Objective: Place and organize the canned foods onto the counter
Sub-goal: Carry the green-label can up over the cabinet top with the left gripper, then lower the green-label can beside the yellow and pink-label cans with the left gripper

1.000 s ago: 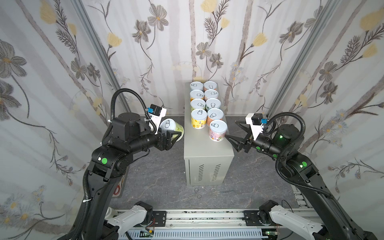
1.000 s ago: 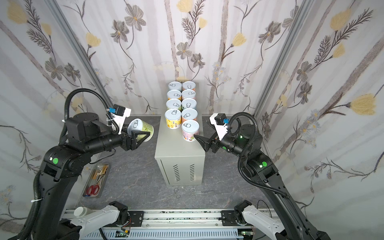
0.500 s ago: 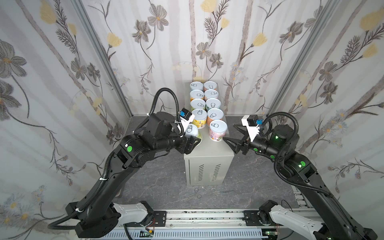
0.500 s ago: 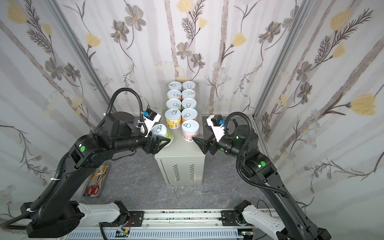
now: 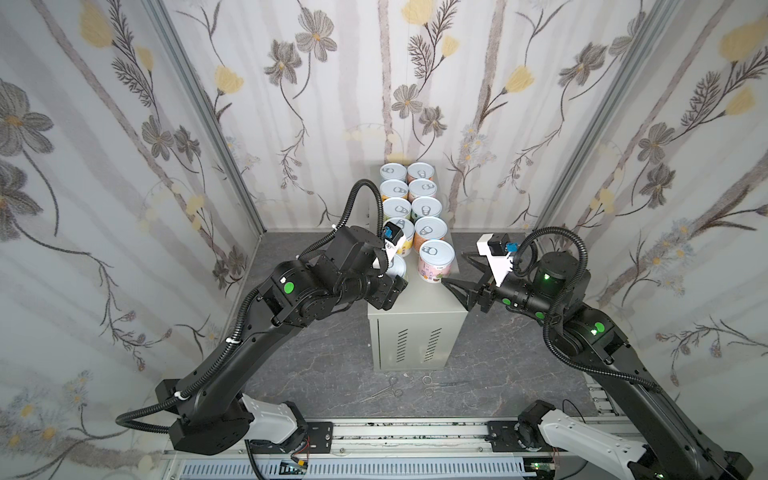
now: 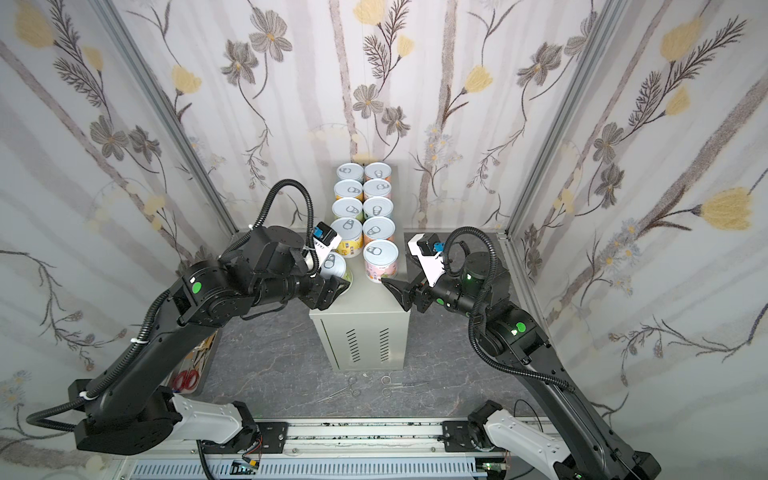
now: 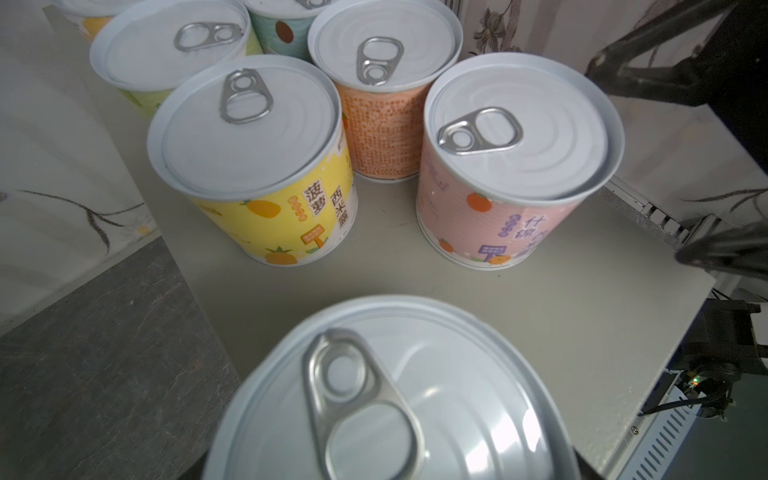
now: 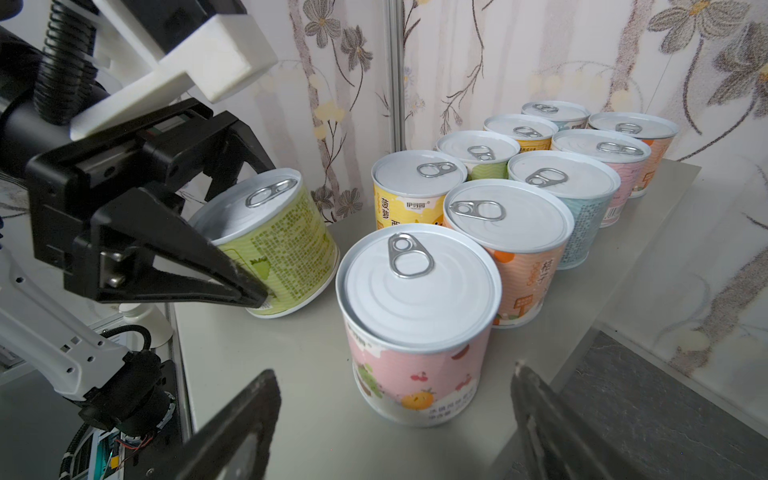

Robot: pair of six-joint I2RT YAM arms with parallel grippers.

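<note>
Next, my left gripper sets the green-labelled can flat, opens, regrips it and slides it closer (image 7: 289,289), because it holds the can tilted and short of the yellow can.
Several canned foods stand in two rows on the light-grey counter (image 5: 419,309) (image 6: 374,305). My left gripper (image 5: 390,286) (image 8: 262,232) is shut on a green-labelled can (image 6: 332,264) (image 8: 278,245), its fingers pressed on the can's sides. That can is tilted over the counter's front left edge; I cannot tell whether its lower rim touches the top. Its lid (image 7: 395,395) fills the near part of the left wrist view. My right gripper (image 5: 453,268) (image 8: 395,370) is open just off the counter's right edge, its fingers either side of the front pink can (image 5: 435,262) (image 8: 415,324) without touching it.
A yellow can (image 7: 270,166) (image 8: 411,195) stands just behind the green one. Surgical scissors (image 5: 390,390) lie on the dark floor before the counter. A tray with red-handled scissors (image 6: 187,378) sits at the left. Floral walls close in on three sides.
My left arm has swung the green can from left of the counter to its front left corner. The right gripper has stayed open and almost still beside the pink can.
</note>
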